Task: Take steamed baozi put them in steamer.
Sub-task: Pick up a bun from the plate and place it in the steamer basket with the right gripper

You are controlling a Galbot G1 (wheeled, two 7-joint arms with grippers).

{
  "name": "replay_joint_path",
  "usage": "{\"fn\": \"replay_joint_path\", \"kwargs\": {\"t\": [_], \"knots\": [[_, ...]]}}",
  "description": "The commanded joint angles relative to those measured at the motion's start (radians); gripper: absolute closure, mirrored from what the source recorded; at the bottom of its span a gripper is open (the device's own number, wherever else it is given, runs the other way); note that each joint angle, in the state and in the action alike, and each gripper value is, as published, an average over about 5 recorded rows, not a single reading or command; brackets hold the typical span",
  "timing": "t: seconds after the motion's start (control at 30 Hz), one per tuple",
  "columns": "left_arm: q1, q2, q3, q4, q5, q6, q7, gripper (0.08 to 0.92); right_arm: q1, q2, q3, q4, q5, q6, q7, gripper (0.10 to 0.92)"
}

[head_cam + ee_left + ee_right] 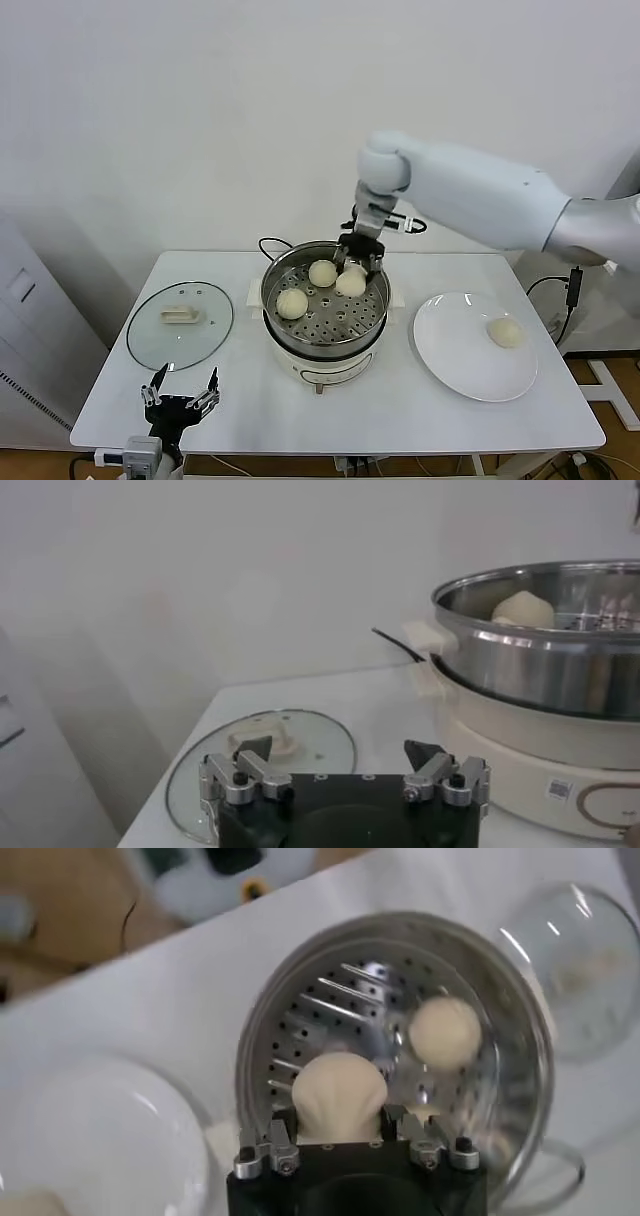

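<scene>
The cream baozi is in my right gripper, still above the steamer now. Next, I lower it and let go of it on the steamer's perforated bottom close to the steamer's front rim (326,330) (347,995).
The steel steamer (275,285) sits on its white cooker base mid-table. My right gripper (352,270) is still above it, shut on a cream baozi (350,283) high over the basket's perforated floor. The right wrist view shows that baozi (338,1096) pinched between the jaws of the right gripper (338,1116), over the steamer (262,1048). Two more baozi (322,272) (291,302) lie in the basket. One baozi (504,332) stays on the white plate (460,360). My left gripper (181,392) hangs open and empty at the table's front left.
The glass lid (180,322) lies flat on the left of the table, just beyond the left gripper (340,750). A black cord (268,244) loops behind the cooker. In the left wrist view the steamer (540,650) and the lid (262,745) show.
</scene>
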Motion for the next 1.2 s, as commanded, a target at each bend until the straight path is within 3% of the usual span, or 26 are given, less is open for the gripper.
{"fn": "replay_joint_path", "kwargs": {"t": [0.03,0.97,1.2], "knots": [[0.0,-0.048,-0.002,0.0,-0.008,0.0,0.002,0.177,-0.079,0.083,0.015,0.037,-0.188,0.204,0.036,0.512],[0.002,-0.047,-0.001,0.003,-0.019,-0.003,0.005,0.177,-0.167,0.099,-0.014,0.084,-0.251,0.146,0.069,0.512],[0.003,-0.049,0.003,0.002,-0.016,-0.002,0.005,0.177,-0.132,0.073,-0.007,0.116,-0.228,0.077,0.082,0.347]]}}
